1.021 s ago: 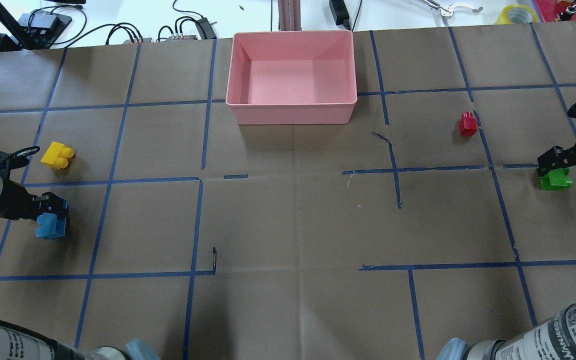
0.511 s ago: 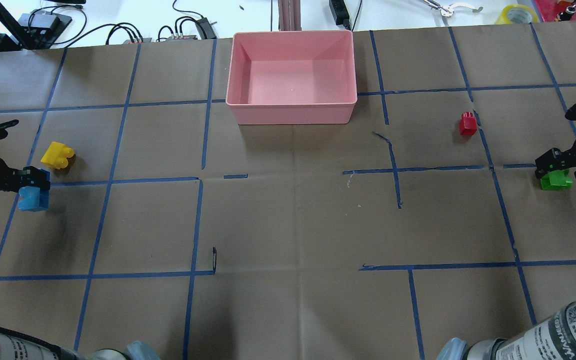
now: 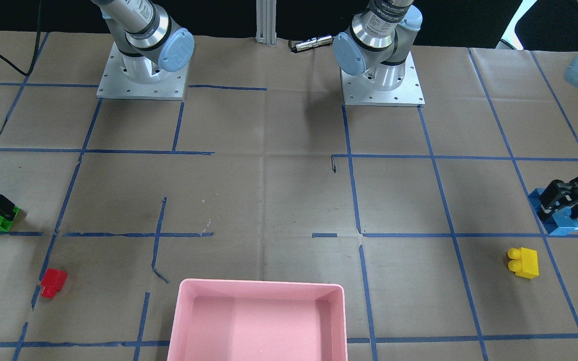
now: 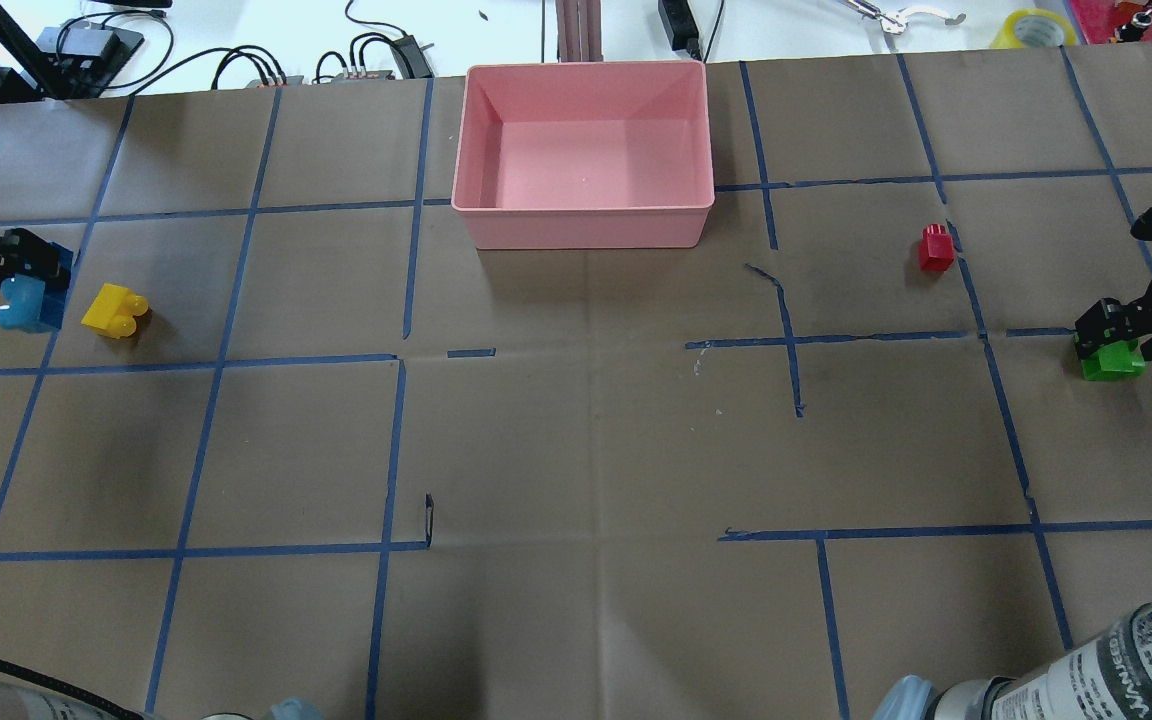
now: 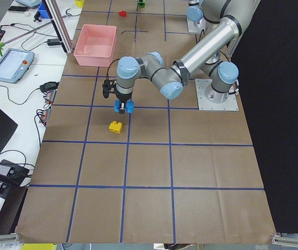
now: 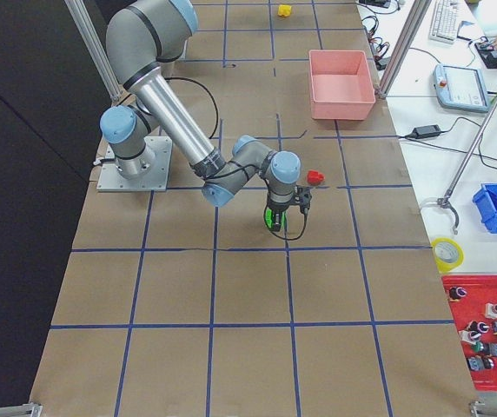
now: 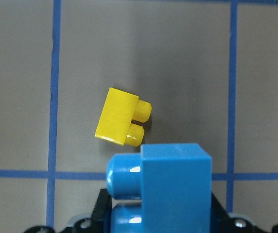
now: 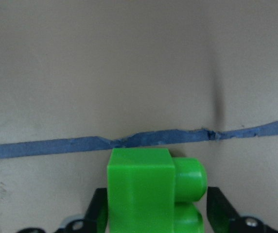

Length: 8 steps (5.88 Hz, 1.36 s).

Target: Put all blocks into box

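The light-blue brick, now held above the paper, will be let go by my left gripper inside the pink box (image 3: 293, 345), near the side of the box that faces the yellow brick.
My left gripper (image 4: 34, 285) is shut on the light-blue brick (image 4: 24, 308) and holds it above the paper, just left of the yellow brick (image 4: 116, 310). The left wrist view shows the blue brick (image 7: 174, 187) with the yellow brick (image 7: 122, 121) beyond it. My right gripper (image 4: 1108, 335) is shut on the green brick (image 4: 1112, 362), low over the table at the far right; the right wrist view shows it (image 8: 146, 194) near a tape line. The small red brick (image 4: 936, 247) lies apart, beyond it. The pink box (image 4: 582, 207) stands empty at the middle back.
Blue tape lines cross the brown paper. Cables, a power strip and a tape roll (image 4: 1034, 28) lie on the white bench beyond the table's far edge. Both arm bases (image 3: 141, 75) stand at the robot's side of the table.
My left gripper has carried the blue brick away from the robot and to the left, to beside the yellow brick. My right gripper with the green brick has shifted only slightly.
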Motion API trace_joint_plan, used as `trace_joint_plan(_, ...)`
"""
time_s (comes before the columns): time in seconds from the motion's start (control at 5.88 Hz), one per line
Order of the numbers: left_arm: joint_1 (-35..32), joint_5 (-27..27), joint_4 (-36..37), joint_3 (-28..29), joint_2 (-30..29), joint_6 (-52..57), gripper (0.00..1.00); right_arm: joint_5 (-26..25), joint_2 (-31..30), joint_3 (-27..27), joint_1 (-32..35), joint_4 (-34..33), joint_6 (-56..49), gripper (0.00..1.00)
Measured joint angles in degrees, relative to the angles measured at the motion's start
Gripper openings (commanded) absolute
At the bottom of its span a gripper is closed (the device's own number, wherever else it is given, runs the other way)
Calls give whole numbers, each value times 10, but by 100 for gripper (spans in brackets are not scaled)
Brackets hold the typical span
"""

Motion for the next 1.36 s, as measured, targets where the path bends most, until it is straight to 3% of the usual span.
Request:
trace_joint_plan(0.17, -59, 4, -63, 86, -22, -26, 36, -5, -3, -1, 0, 1, 3, 6)
trace_joint_plan(0.51, -210, 28, -91, 208, -93, -124, 37, -27, -36, -13, 1, 20, 6, 6)
trace_joint_plan(1.02, -395, 45, -91, 347, -222, -269, 38, -29, -115, -104, 18, 190, 45, 6)
trace_joint_plan(1.19, -424, 53, -85, 374, -263, -301, 46, -24, -121, -136, 49, 209, 117, 7)
trace_joint_plan(1.36, -437, 55, -63, 384, -297, -326, 80, -14, -122, -164, 86, 214, 200, 7)
